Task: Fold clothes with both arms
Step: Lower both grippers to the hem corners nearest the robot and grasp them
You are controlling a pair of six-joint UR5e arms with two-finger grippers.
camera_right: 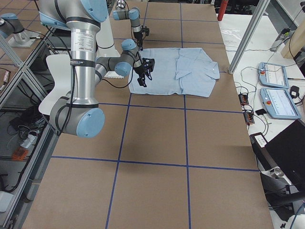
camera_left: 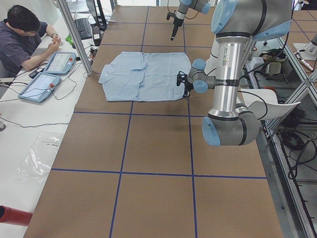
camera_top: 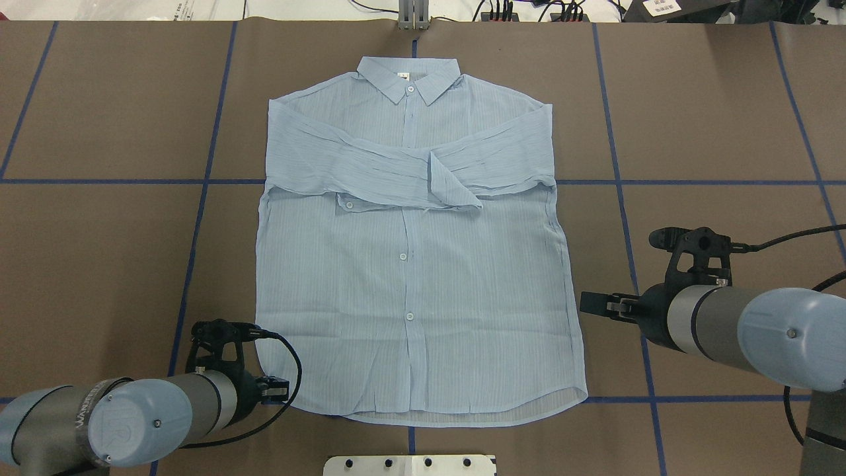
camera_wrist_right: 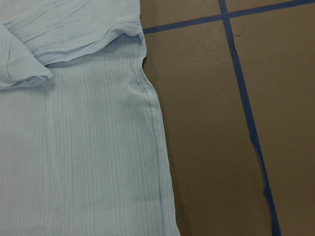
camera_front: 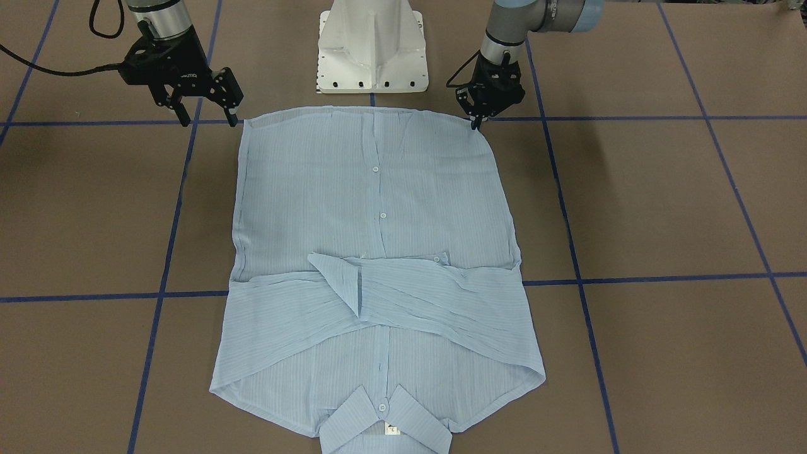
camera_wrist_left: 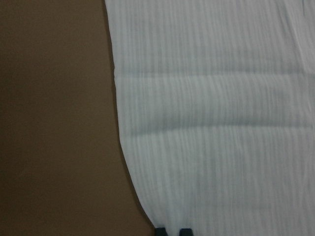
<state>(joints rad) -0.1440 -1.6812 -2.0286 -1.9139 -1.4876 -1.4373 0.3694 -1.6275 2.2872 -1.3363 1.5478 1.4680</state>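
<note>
My right gripper needs to close on the free hem corner (camera_front: 247, 123) of the light-blue shirt, across from the corner that my left gripper pinches.
The light-blue shirt (camera_front: 378, 208) lies flat on the brown table, buttoned front up, both sleeves folded across the chest, collar (camera_top: 408, 76) on the side away from the robot. My left gripper (camera_front: 477, 121) is at the hem corner nearest it, fingers nearly closed but still slightly apart at the fabric edge; its fingertips (camera_wrist_left: 160, 231) show on the shirt (camera_wrist_left: 221, 123) in the left wrist view. My right gripper (camera_front: 208, 117) is open and empty, hovering just outside the other hem corner. The right wrist view shows the shirt's side edge (camera_wrist_right: 157, 147) only, no fingers.
The white pedestal base (camera_front: 372, 57) stands just behind the hem. Blue tape lines (camera_front: 662, 279) cross the brown table. An operator (camera_left: 22, 37) sits at a side table with tablets (camera_left: 42, 85) beyond the collar end.
</note>
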